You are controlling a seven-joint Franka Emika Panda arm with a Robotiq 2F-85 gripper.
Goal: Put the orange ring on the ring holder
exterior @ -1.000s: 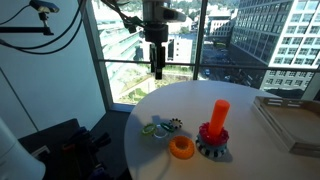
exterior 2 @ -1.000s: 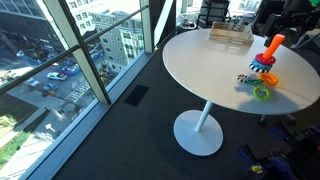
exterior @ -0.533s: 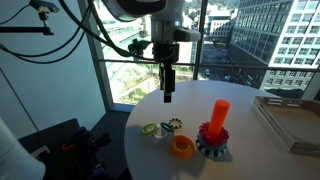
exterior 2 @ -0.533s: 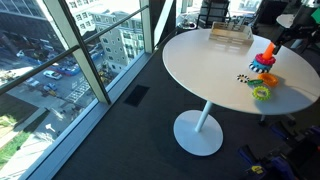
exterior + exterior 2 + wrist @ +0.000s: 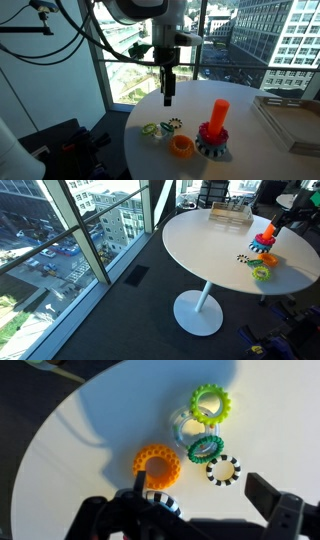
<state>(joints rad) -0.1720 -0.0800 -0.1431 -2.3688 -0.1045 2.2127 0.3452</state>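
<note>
Next, I close my gripper on the near edge of the orange ring [image 5: 188, 152] [image 5: 145, 478], on its side toward the toothed base of the ring holder.
The orange ring [image 5: 181, 146] lies flat on the round white table [image 5: 240, 100], just in front of the ring holder [image 5: 219, 114]. The holder is an upright orange-red peg on a dark toothed base, with a red ring low on it. It also shows in an exterior view [image 5: 268, 230]. My gripper [image 5: 168, 96] hangs open and empty above the rings. In the wrist view the orange ring [image 5: 157, 464] lies just ahead of the left finger, and the open jaws [image 5: 205, 495] hold nothing.
Several small rings lie beside the orange one: a yellow-green ring [image 5: 211, 403], a clear ring [image 5: 184, 428], a dark green ring [image 5: 205, 449] and a black-and-white ring [image 5: 223, 469]. A shallow tray [image 5: 292, 122] sits on the table's far right. Window glass stands behind.
Over the last second the gripper came down and moved in over the table towards the rings. In the last half second it has barely moved. The rings have not moved.
</note>
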